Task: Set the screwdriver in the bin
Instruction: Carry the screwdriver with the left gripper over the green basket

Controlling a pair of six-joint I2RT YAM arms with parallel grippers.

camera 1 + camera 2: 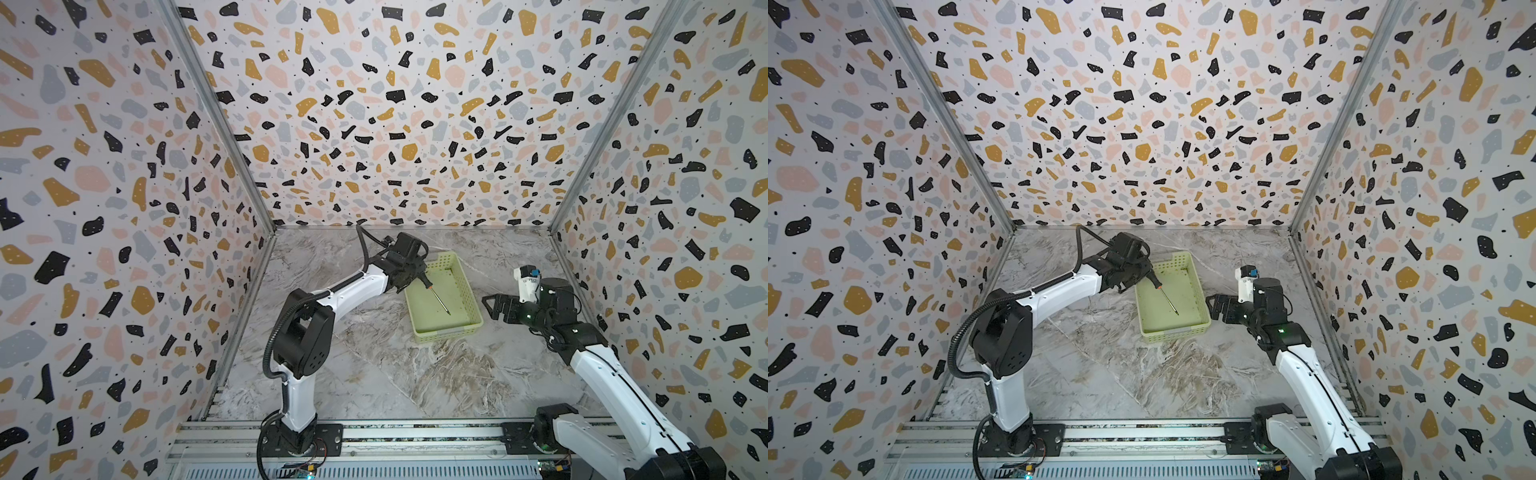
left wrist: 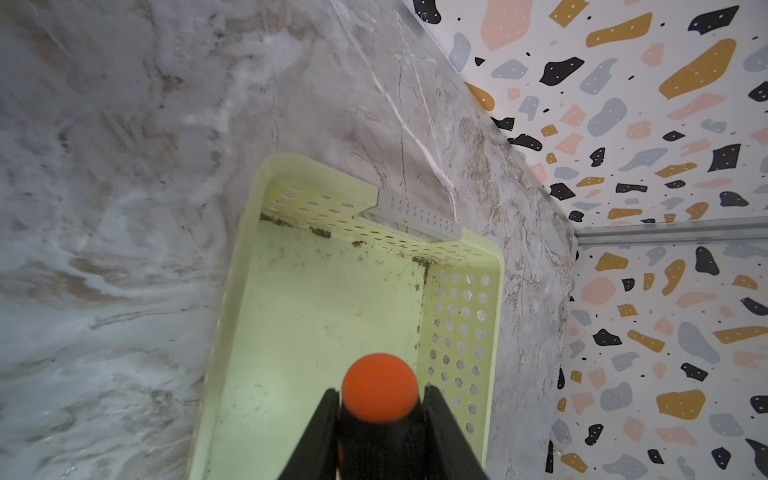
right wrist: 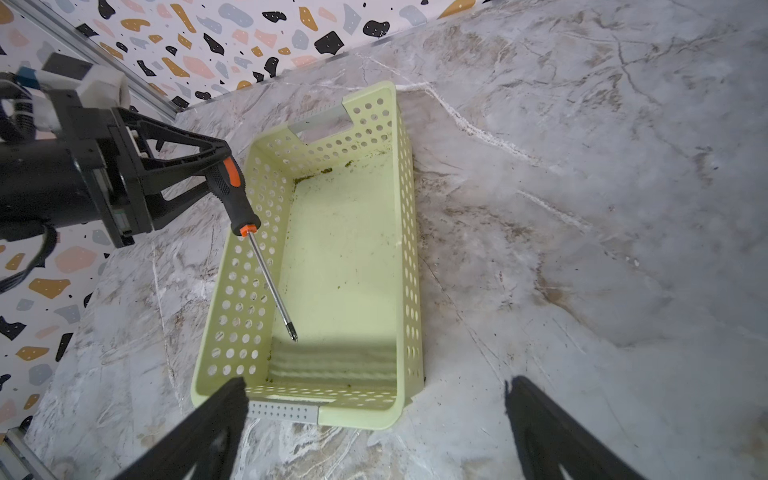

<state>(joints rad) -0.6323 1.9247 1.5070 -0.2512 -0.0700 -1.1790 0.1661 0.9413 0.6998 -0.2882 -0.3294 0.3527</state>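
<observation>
Next, my left gripper lets go of the screwdriver on the bottom of the bin beside the bin's long side [image 1: 449, 296] [image 2: 403, 357] nearest my right gripper.
The pale yellow-green bin [image 1: 451, 333] [image 1: 1177, 331] stands on the marble table right of centre. My left gripper [image 1: 417, 277] [image 1: 1147, 275] [image 2: 379, 395] is at the bin's far-left corner, shut on the screwdriver [image 1: 428, 283] [image 1: 1158, 284] [image 3: 239, 199] by its black handle. The thin shaft slants down inside the bin, its tip low over the floor. In the left wrist view only the handle's orange end [image 2: 379, 384] shows between the fingers. My right gripper [image 1: 492, 308] [image 1: 1214, 306] [image 3: 374, 382] is open, just right of the bin and holding nothing.
The bin's floor [image 2: 316, 316] [image 3: 345, 257] carries only dirt specks. Patterned walls [image 1: 124, 208] close in the table on three sides. An aluminium rail [image 1: 415, 436] with both arm bases runs along the front edge. Bare marble [image 1: 395, 374] lies in front of the bin.
</observation>
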